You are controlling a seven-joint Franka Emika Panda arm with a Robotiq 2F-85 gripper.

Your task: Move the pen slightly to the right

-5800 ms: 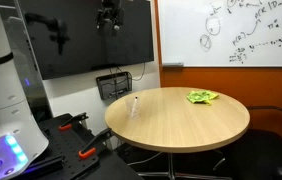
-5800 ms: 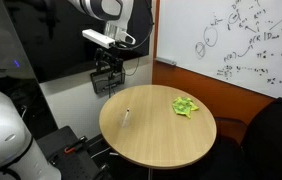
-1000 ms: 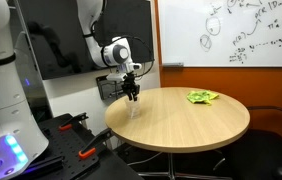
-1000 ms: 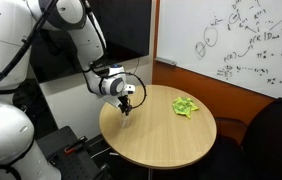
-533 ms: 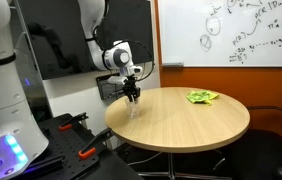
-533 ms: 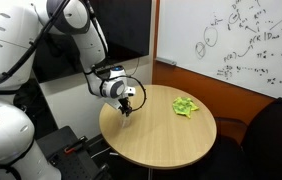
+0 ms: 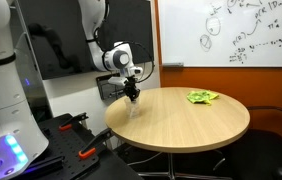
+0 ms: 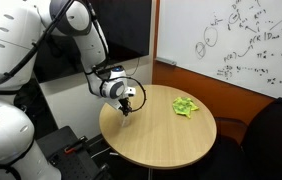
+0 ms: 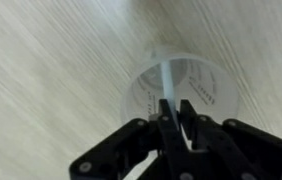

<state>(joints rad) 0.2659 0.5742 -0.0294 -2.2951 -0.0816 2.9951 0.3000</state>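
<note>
The white pen will go down from my gripper onto the bare wooden tabletop (image 7: 148,121), beside the clear plastic cup.
A white pen (image 9: 165,85) stands upright in a clear plastic cup (image 9: 206,90) near the edge of the round wooden table (image 7: 191,125). In the wrist view my gripper (image 9: 176,115) hangs straight over the cup, and its black fingers (image 9: 188,118) press on the pen's upper end from both sides. Both exterior views show the gripper (image 7: 133,96) (image 8: 127,105) pointing down just above the cup (image 7: 134,108) (image 8: 127,119); the pen itself is too thin to make out there.
A crumpled green thing (image 7: 202,97) (image 8: 186,106) lies on the far side of the table. A whiteboard (image 7: 231,30) covers the wall behind. A black wire basket (image 7: 114,85) sits behind the table edge, and red-and-black tools (image 7: 76,125) lie lower beside it.
The jaws have closed in on the pen. The arm has come down and across to the cup.
</note>
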